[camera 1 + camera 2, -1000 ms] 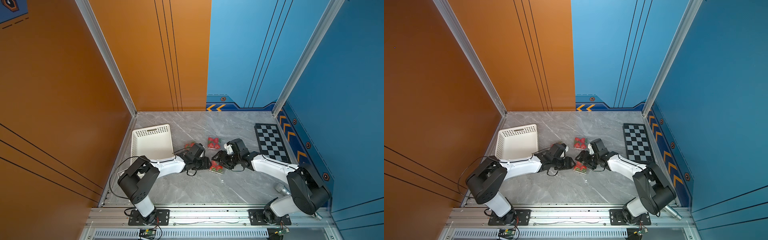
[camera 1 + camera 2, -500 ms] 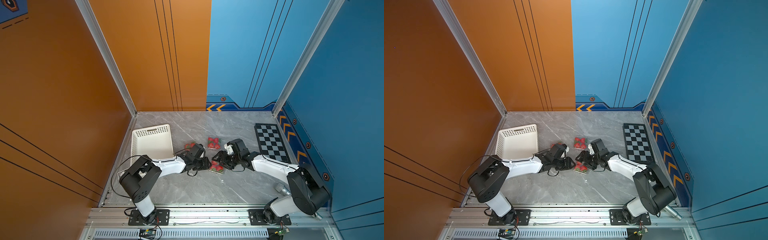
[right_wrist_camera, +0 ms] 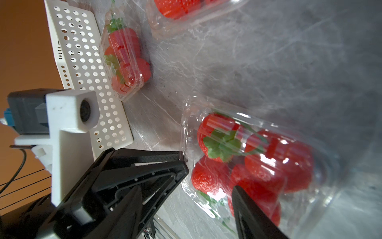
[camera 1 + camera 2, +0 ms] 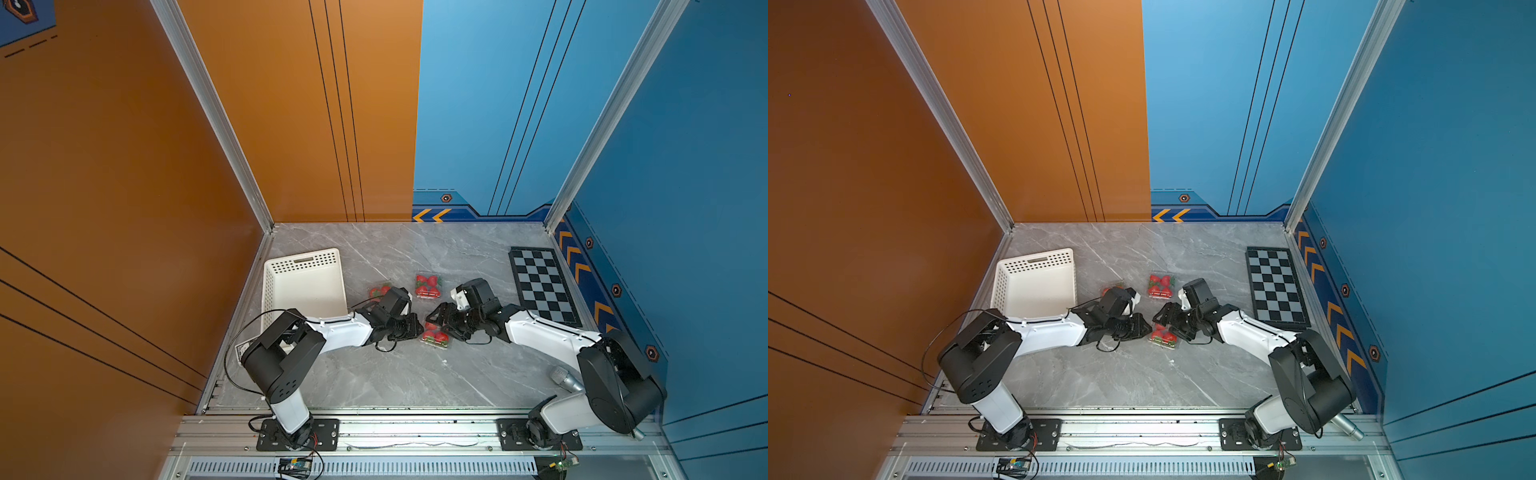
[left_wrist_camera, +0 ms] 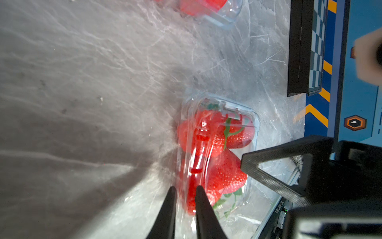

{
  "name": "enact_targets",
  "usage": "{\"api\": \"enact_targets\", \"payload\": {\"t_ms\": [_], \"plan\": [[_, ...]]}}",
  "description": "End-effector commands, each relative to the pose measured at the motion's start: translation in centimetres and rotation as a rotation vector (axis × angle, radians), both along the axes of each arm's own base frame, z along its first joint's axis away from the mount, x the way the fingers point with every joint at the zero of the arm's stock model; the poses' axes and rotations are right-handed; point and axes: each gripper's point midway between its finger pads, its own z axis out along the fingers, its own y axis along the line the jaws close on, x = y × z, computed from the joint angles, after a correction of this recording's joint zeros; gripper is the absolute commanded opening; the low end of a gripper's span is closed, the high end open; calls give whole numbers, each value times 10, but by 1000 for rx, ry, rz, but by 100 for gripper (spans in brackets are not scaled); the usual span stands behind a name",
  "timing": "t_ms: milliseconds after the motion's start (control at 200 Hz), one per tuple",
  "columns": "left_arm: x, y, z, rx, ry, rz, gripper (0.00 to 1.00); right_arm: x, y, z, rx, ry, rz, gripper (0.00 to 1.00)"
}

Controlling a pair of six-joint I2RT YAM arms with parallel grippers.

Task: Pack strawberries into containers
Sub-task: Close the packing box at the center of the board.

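My left gripper is pinching only the near end of the container's edge, so next I open it and take that edge by the container's back corner (image 5: pixel 194 99).
Three clear containers hold red strawberries. One container (image 4: pixel 435 336) (image 4: pixel 1163 336) lies between my two grippers, its lid down over several strawberries (image 5: pixel 227 175). My left gripper (image 5: pixel 185 188) (image 4: pixel 417 330) is shut on this container's thin plastic edge. Across from it my right gripper (image 3: pixel 187 187) (image 4: pixel 440 320) stands open, with one finger (image 3: pixel 248 207) over the lid. A second filled container (image 4: pixel 428 286) (image 3: pixel 186 10) sits farther back. The third container (image 4: pixel 379 291) (image 3: pixel 126 62) lies beside the basket, partly hidden behind my left arm in both top views.
A white perforated basket (image 4: pixel 305 282) (image 3: pixel 82 62) stands at the back left, with nothing showing inside. On the right by the blue wall lies a black-and-white chessboard (image 4: pixel 542 286) (image 5: pixel 306 51). A silver cylinder (image 4: pixel 565 378) rests near the right arm's base.
My left gripper's fingers have closed in on the container's edge. Both arms have stayed almost in place, and the right gripper has kept its opening.
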Motion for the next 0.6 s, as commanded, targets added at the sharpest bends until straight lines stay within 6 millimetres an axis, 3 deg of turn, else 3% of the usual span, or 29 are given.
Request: {"api": "enact_targets", "payload": {"t_ms": [0,220,370,596], "plan": [[-15,-1,-16,9,58,-29,18,-13,-16,-10,-51,39,-15,71],[-18,-23,-22,3,81,-73,16,-20,-40,-11,-90,46,-44,71],[-18,-34,-15,-23,73,-87,16,-24,-49,-13,-93,56,-54,71],[-22,-32,1,-58,65,-70,47,-26,-55,-14,-96,56,-60,71]]}}
